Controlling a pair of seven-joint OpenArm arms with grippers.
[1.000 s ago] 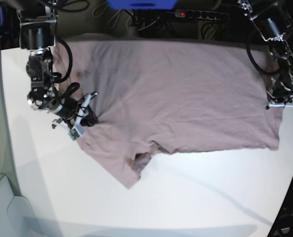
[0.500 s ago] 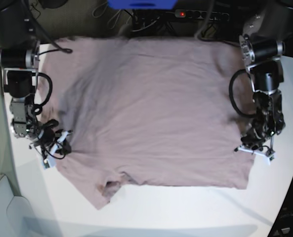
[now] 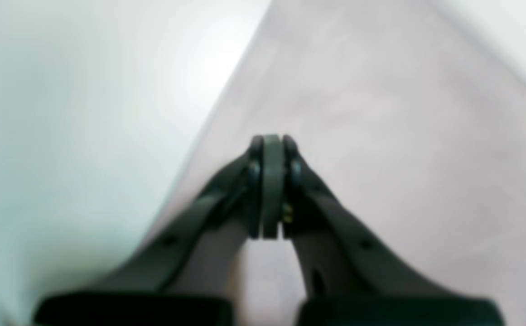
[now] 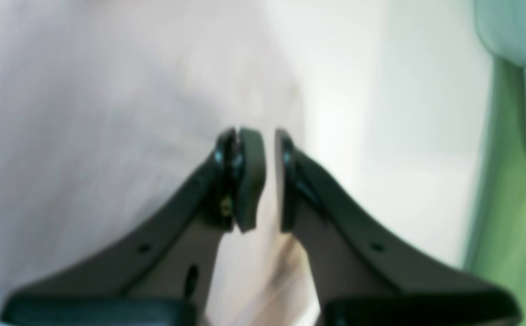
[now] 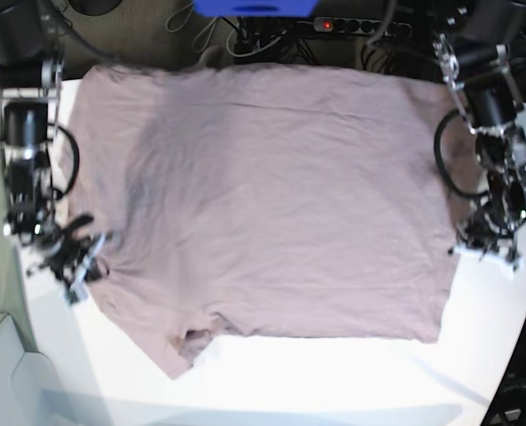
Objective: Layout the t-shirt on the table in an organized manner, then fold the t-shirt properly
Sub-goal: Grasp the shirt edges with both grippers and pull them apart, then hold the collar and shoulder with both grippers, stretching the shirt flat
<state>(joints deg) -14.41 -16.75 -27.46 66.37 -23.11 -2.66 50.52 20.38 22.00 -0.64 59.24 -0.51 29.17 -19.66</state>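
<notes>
Next, my left gripper should open to take the mauve t-shirt's edge at the shirt's near corner (image 5: 464,136), under my left arm.
The mauve t-shirt (image 5: 271,195) lies spread flat across the white table (image 5: 333,382), with a crumpled bit at its near left. My left gripper (image 5: 486,251) sits at the shirt's right edge. In the left wrist view its fingertips (image 3: 272,145) are pressed together over the t-shirt (image 3: 403,113), pinching the cloth. My right gripper (image 5: 78,269) is at the shirt's left edge. The right wrist view shows that gripper (image 4: 269,140) closed to a narrow slit on the edge of the t-shirt (image 4: 86,90), with bare table (image 4: 403,136) beside it.
A power strip (image 5: 360,25) and cables lie behind the table's far edge, next to a blue object (image 5: 254,7). A pale bin (image 5: 5,373) stands off the near left corner. The table's rim curves away at the right (image 5: 520,355).
Both grippers moved toward the near side, dragging the shirt along. Since half a second ago they have moved apart, and the cloth now lies wider and flatter.
</notes>
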